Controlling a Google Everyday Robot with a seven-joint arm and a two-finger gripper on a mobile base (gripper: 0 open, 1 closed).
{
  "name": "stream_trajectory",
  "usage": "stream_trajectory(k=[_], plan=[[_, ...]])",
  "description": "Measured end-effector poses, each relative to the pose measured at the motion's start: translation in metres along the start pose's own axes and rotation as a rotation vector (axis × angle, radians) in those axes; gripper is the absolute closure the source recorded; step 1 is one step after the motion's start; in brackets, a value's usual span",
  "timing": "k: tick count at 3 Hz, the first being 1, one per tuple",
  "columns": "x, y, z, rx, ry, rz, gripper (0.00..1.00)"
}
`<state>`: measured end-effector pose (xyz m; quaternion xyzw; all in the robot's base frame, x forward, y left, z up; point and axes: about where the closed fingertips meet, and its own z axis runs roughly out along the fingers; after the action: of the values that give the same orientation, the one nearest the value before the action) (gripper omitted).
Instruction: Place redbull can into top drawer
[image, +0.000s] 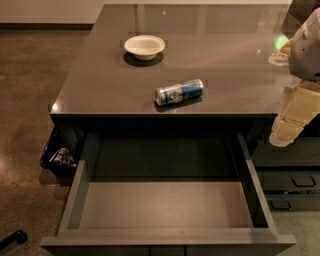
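I should close my gripper around the redbull can on its nearer end (194, 90), the one that is opposite the silver end.
The redbull can (179, 92) lies on its side near the front edge of the dark grey countertop (100, 85), silver end toward the left. Below it the top drawer (165, 205) is pulled wide open and its inside is bare. My gripper (292, 125) hangs at the right edge of the view, beside the counter's front right corner, well to the right of the can and above the drawer's right side. Nothing is seen in it.
A white bowl (144, 46) stands on the counter behind the can. Narrower dark drawers with handles (292, 182) sit at the lower right. A dark bin with litter (59, 157) stands on the floor left of the drawer.
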<state>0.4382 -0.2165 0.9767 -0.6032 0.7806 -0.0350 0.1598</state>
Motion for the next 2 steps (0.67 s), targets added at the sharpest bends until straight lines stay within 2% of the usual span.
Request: stream_trajectory(k=[2], plan=[[-0.0051, -0.0064, 0.0058, 0.003, -0.017, -0.014, 0.0]])
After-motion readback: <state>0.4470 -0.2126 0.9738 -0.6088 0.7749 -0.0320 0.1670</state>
